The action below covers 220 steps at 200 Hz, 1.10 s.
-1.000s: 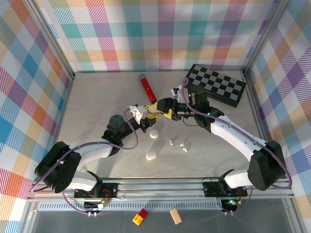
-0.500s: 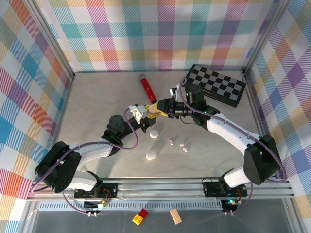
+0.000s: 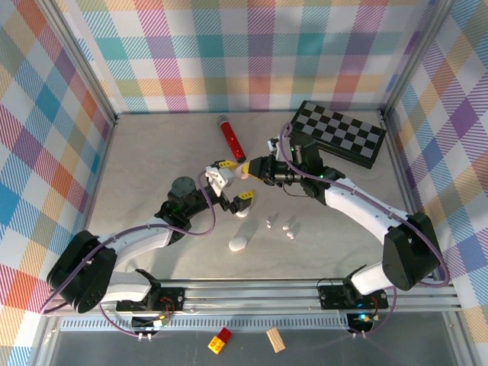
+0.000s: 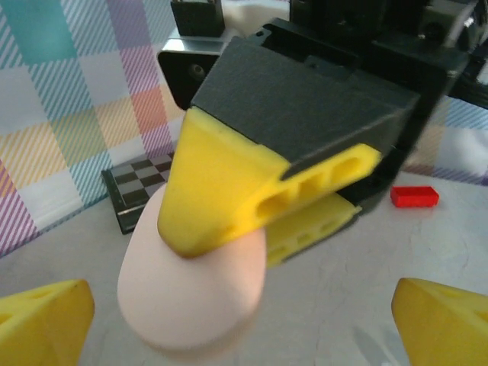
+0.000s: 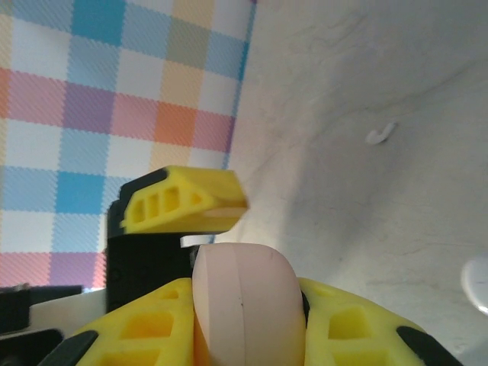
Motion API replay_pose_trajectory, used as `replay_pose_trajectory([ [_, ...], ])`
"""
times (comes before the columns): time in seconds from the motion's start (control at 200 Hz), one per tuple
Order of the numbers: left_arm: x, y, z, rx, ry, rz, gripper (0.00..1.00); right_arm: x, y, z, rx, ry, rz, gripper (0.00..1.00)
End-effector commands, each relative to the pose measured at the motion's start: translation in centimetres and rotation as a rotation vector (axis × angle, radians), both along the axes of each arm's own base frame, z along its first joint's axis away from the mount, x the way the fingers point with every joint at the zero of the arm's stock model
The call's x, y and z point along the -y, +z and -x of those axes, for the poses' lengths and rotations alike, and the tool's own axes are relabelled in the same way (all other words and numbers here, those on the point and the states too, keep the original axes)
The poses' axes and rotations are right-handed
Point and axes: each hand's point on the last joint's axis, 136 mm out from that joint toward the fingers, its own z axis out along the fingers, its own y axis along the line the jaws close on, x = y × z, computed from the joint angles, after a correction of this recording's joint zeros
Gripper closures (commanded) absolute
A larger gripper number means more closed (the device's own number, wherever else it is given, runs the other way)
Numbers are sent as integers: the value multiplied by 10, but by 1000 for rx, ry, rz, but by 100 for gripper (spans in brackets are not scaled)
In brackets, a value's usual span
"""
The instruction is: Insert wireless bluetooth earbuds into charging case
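Next, my right gripper sets the pale pink charging case on the table (image 3: 276, 180) between the white earbuds and the checkerboard. The case now hangs above the table.
A rounded pale pink charging case (image 5: 244, 305) sits clamped between my right gripper's (image 5: 248, 328) yellow fingers (image 5: 145, 335), a seam running down its middle. In the left wrist view the same pink case (image 4: 191, 290) hangs above the table under the right gripper's fingers (image 4: 229, 191). My left gripper (image 4: 242, 324) stands open, its fingertips (image 4: 42, 324) wide apart on either side of the case without touching it. From above, the two grippers (image 3: 236, 183) (image 3: 248, 169) meet at mid-table. Three tiny white earbuds (image 3: 269, 223) (image 3: 287, 226) (image 3: 290, 236) lie on the table to their near right.
A round white case (image 3: 242, 211) and a white pill-shaped case (image 3: 239, 243) lie below the grippers. A red cylinder (image 3: 231, 137) and a checkerboard (image 3: 341, 133) lie at the back. Red (image 3: 222, 341) and wooden (image 3: 275, 339) blocks sit beyond the front rail.
My left gripper has opened and let go of the pink case. My right gripper has shut on it and now holds it alone.
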Motion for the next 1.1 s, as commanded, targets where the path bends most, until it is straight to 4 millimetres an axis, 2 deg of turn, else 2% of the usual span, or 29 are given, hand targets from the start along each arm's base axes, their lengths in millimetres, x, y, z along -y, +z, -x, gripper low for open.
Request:
replay_pose_trajectory([
  [0.0, 0, -12, 12, -40, -38, -61, 0, 26, -13, -16, 54, -84, 93, 82],
  [0.165, -10, -25, 23, -123, -22, -54, 0, 62, -56, -42, -3, -191, 160, 81],
  [0.3, -18, -31, 27, -151, 7, -54, 0, 83, -94, -63, -20, -235, 282, 81],
  [0.46, -22, -37, 27, -166, 27, -67, 0, 91, -126, -85, -50, -259, 337, 80],
  [0.68, -23, -40, 24, -185, 47, -84, 0, 90, -164, -105, -104, -251, 377, 80],
  [0.965, -28, -45, 22, -207, 89, -103, 0, 93, -199, -116, -161, -260, 389, 79],
  [1.01, -28, -45, 22, -212, 94, -104, 0, 94, -199, -116, -161, -264, 393, 75],
  [1.095, -30, -47, 18, -232, 120, -107, 0, 98, -196, -116, -145, -271, 416, 61],
])
